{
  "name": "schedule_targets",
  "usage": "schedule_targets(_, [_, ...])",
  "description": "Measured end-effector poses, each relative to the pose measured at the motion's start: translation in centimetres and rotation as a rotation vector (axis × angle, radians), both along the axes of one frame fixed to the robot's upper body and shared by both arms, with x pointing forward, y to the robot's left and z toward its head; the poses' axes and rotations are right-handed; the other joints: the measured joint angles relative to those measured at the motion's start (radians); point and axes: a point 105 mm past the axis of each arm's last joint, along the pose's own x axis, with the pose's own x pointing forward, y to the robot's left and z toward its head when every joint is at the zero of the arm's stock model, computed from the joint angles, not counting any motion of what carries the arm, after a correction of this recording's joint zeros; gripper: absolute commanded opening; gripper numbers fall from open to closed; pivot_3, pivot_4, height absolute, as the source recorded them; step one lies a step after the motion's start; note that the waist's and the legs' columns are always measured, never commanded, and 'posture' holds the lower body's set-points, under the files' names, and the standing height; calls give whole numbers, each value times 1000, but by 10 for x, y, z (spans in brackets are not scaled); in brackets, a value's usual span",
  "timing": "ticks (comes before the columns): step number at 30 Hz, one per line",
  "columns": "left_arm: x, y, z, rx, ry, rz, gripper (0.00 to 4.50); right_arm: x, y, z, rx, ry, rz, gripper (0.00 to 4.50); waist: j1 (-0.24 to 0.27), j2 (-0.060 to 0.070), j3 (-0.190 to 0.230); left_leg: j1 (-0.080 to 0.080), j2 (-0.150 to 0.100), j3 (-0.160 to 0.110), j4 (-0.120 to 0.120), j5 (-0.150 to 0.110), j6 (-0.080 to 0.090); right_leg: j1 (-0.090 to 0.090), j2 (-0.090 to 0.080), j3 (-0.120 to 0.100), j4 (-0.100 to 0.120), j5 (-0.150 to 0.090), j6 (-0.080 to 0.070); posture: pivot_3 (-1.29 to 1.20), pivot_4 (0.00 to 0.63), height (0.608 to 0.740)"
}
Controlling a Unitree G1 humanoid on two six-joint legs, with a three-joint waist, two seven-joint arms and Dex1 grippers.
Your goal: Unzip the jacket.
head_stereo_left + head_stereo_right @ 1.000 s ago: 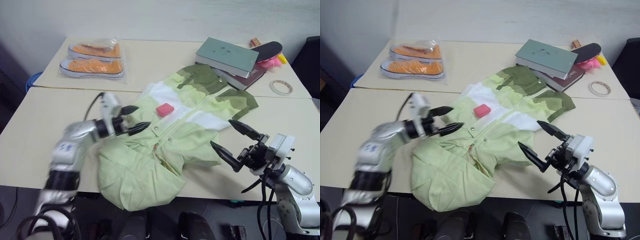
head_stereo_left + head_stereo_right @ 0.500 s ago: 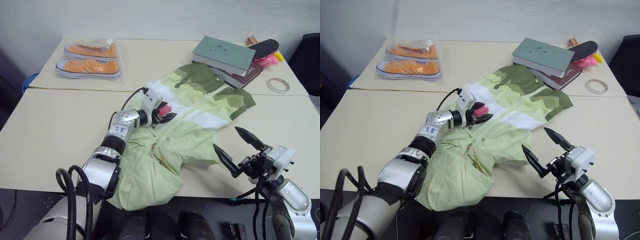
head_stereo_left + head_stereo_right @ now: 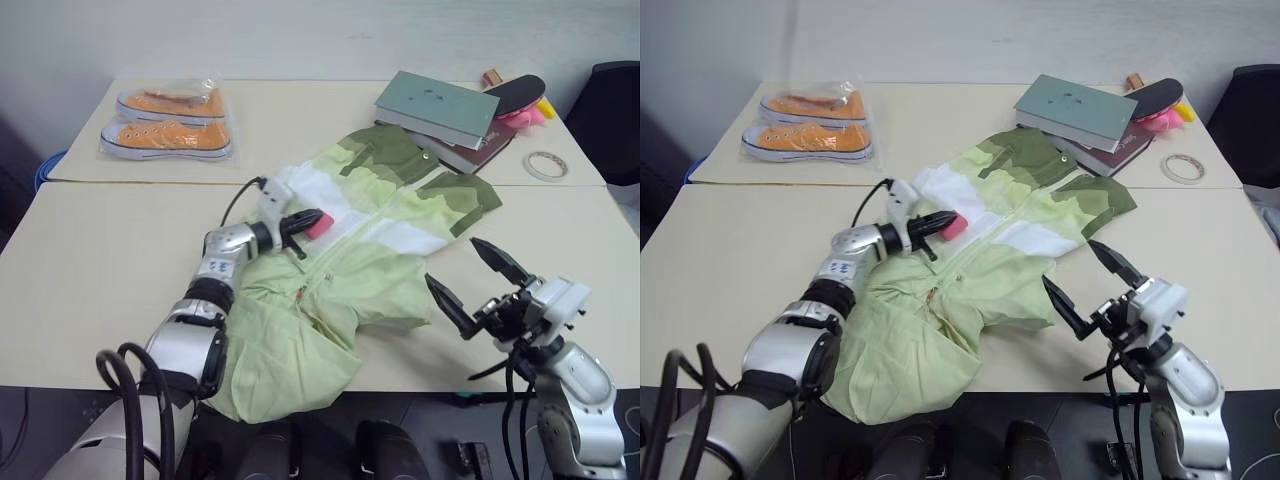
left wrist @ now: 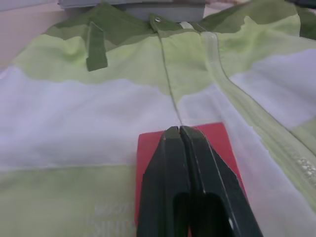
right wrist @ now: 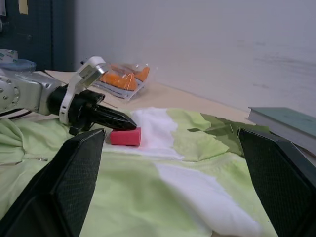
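My left gripper's fingers are closed empty over the red block, so I will open them, grip the red block's sides (image 3: 955, 228) and move it off the jacket.
The jacket (image 3: 380, 245) lies spread across the table, light green with a white band and an olive collar (image 3: 385, 150) at the far end. Its front zipper (image 4: 232, 94) runs down the middle. A small red block (image 3: 319, 226) rests on the white band. My left gripper (image 3: 314, 216) is shut, its fingertips (image 4: 178, 131) pressed together just over the block (image 5: 126, 137), with nothing between them. My right gripper (image 3: 452, 262) hovers open past the jacket's right edge, near the table's front, holding nothing.
A bag with orange sneakers (image 3: 165, 120) lies at the far left. Stacked books (image 3: 440, 110), a black paddle-like thing (image 3: 515, 92) and a tape roll (image 3: 545, 165) sit at the far right. A dark chair (image 3: 610, 110) stands beyond the table's right end.
My left arm reached forward over the jacket to the red block, and its gripper closed from wide open to shut. The right gripper stayed open in place. The camera shifted a little.
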Motion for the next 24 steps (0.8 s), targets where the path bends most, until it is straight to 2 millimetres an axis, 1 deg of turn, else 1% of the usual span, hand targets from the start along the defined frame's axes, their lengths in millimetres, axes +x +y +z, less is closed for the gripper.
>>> schedule_targets(2, [-4, 7, 7, -58, -14, -16, 21, 2, 3, -3, -1, 11, 19, 4500, 5, 0, 0, -1, 0, 0, 0, 0, 0, -1, 0, 0, 0, 0, 0, 0, 150, 740])
schedule_targets(5, [-13, 15, 19, -62, -64, -85, 634, 3, 7, -3, -3, 14, 40, 4500, 12, 0, 0, -2, -1, 0, 2, 0, 0, 0, -1, 0, 0, 0, 0, 0, 150, 740])
schedule_targets(7, [-21, 18, 22, -28, -89, -133, 1234, 4, 7, -2, 0, 11, 45, 4500, 12, 0, 0, -2, -1, 0, 2, 0, 0, 0, -1, 0, 0, 0, 0, 0, 150, 740])
schedule_targets(9, [-29, 16, 23, 45, -133, -183, 1948, 4, 7, -2, -9, 18, 49, 4500, 12, 0, 0, -2, -1, 0, 2, 0, 0, 0, 0, 0, 0, 0, 0, 0, 150, 740])
schedule_targets(11, [-34, 12, 24, 68, -154, -212, 2614, 3, 6, -2, -14, 22, 48, 4500, 13, 0, 0, -2, -1, 0, 2, 0, 0, 0, -1, 0, 0, 0, 0, 0, 150, 740])
schedule_targets(12, [-34, 11, 24, 75, -154, -218, 2883, 2, 6, -1, -12, 22, 46, 4500, 13, 0, 0, -2, -1, 0, 2, 0, 0, 0, -1, 0, 1, 0, 0, 0, 150, 740])
schedule_targets(13, [-34, 10, 24, 87, -167, -216, 3292, 0, 6, -1, -12, 22, 44, 4500, 13, 0, 0, -2, -1, 0, 2, 0, 0, 0, -1, 0, 1, 0, 0, 0, 150, 740])
schedule_targets(16, [-32, 1, 24, 95, -215, -189, 4243, -4, 4, -7, -24, 45, 31, 4500, 14, 0, 0, -2, -1, 0, 2, 0, 1, 0, -1, 0, 1, 0, 0, 0, 150, 740])
schedule_targets(19, [-26, -6, 19, 98, -185, -170, 4243, -5, 3, -4, -18, 33, 13, 4500, 13, 0, 0, -2, -1, 0, 2, 0, 1, 0, 0, 0, 1, 0, 0, 0, 150, 740])
schedule_targets(22, [-19, -17, 9, 153, -116, -181, 4243, -8, 5, 1, -22, 15, 1, 4500, 13, 0, 0, -2, -1, 0, 2, 0, 1, 0, 0, 0, 1, 0, 0, 0, 150, 740])
schedule_targets(24, [-13, -22, 1, 184, -75, -157, 4243, -9, 6, 2, -24, 11, -8, 4500, 14, -1, 0, -2, -1, 0, 2, 0, 1, 0, 0, 0, 1, 0, 0, 0, 150, 740])
